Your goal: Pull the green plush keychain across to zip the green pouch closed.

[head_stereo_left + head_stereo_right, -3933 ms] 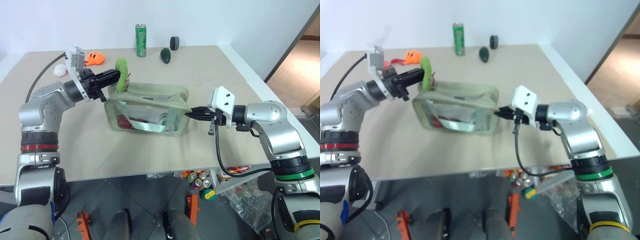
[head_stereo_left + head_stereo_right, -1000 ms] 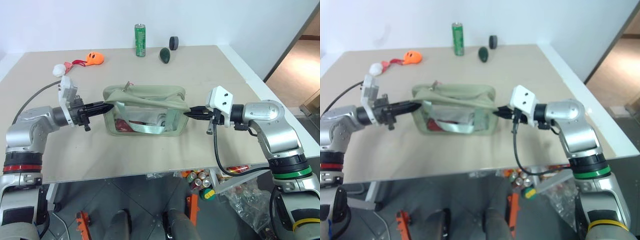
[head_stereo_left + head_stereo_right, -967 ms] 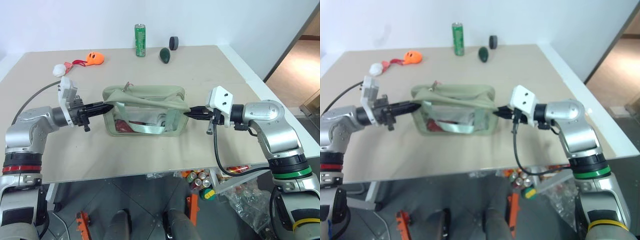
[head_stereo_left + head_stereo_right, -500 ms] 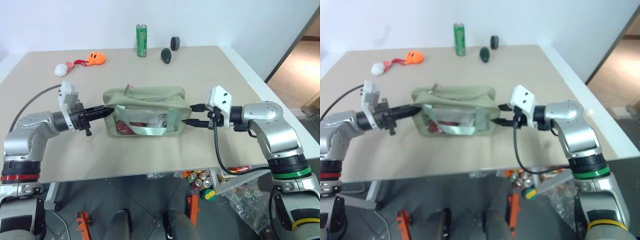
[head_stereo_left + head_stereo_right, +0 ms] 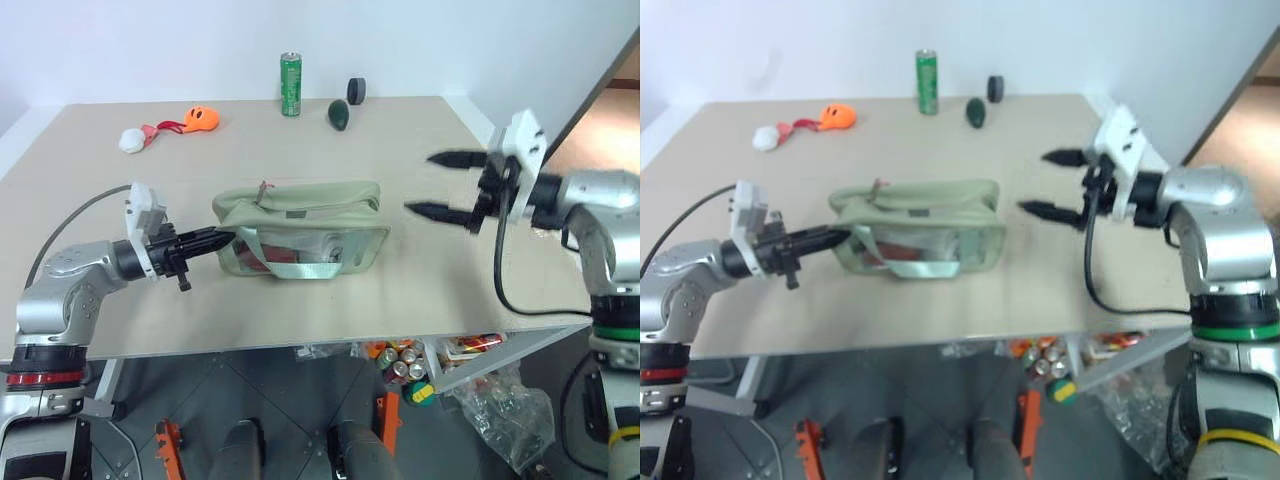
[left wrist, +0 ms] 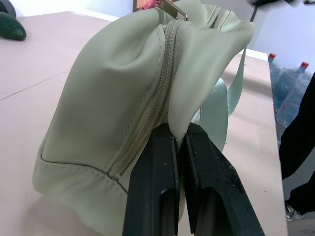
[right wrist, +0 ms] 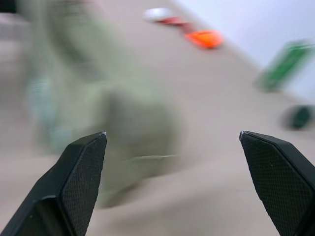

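My right gripper should close on the pinkish loop (image 5: 264,187) on top of the green pouch, near the end that my left gripper holds.
The green pouch (image 5: 300,225) lies on the table (image 5: 430,290), its clear window with red contents facing me. My left gripper (image 5: 224,237) is shut on a fold of fabric at the pouch's left end, seen close in the left wrist view (image 6: 178,129), where the zipper (image 6: 152,108) is open beyond its pull. A pinkish loop (image 5: 262,188) sticks up from the top near that end. The green plush keychain itself is hidden. My right gripper (image 5: 420,183) hangs open and empty in the air, to the right of the pouch and apart from it.
At the table's far edge stand a green can (image 5: 290,84), a dark green egg shape (image 5: 339,114) and a black cylinder (image 5: 357,90). An orange plush (image 5: 200,119) and a white lump (image 5: 131,140) lie at the back left. Loose cans (image 5: 398,352) lie on the floor under the table.
My right gripper has let go of the pouch's right end, opened wide and swung up and to the right. The pouch has settled on the table. The left gripper keeps its hold.
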